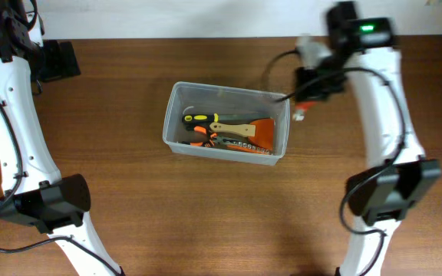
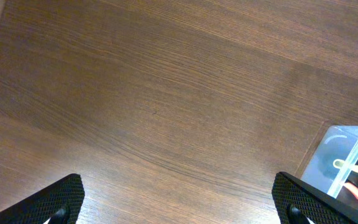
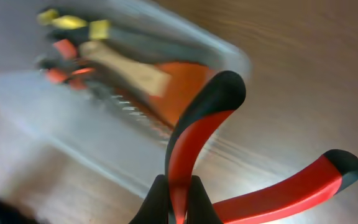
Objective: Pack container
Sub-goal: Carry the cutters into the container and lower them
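Note:
Next, my right gripper puts the red-and-black pliers down across the orange scraper's wooden handle (image 1: 233, 129) (image 3: 127, 67) in the clear plastic container. The pliers now hang just beyond the container's end.
The clear plastic container (image 1: 176, 135) sits mid-table and holds several hand tools, among them a wooden-handled orange scraper (image 1: 258, 130) and a yellow-and-black handled tool (image 1: 196, 118). My right gripper (image 1: 301, 107) hangs just beyond the container's right end, shut on one handle of red-and-black pliers (image 3: 194, 140); the other handle (image 3: 291, 190) sticks out to the right. The container (image 3: 135, 140) shows blurred below them in the right wrist view. My left gripper (image 2: 179, 208) is open and empty over bare wood; the container's corner (image 2: 337, 146) shows at its right.
The brown wooden table (image 1: 229, 222) extends on all sides of the container. Both arm bases (image 1: 48, 203) (image 1: 394, 188) stand near the front edge at left and right. A black cable (image 1: 276, 65) runs by the right arm.

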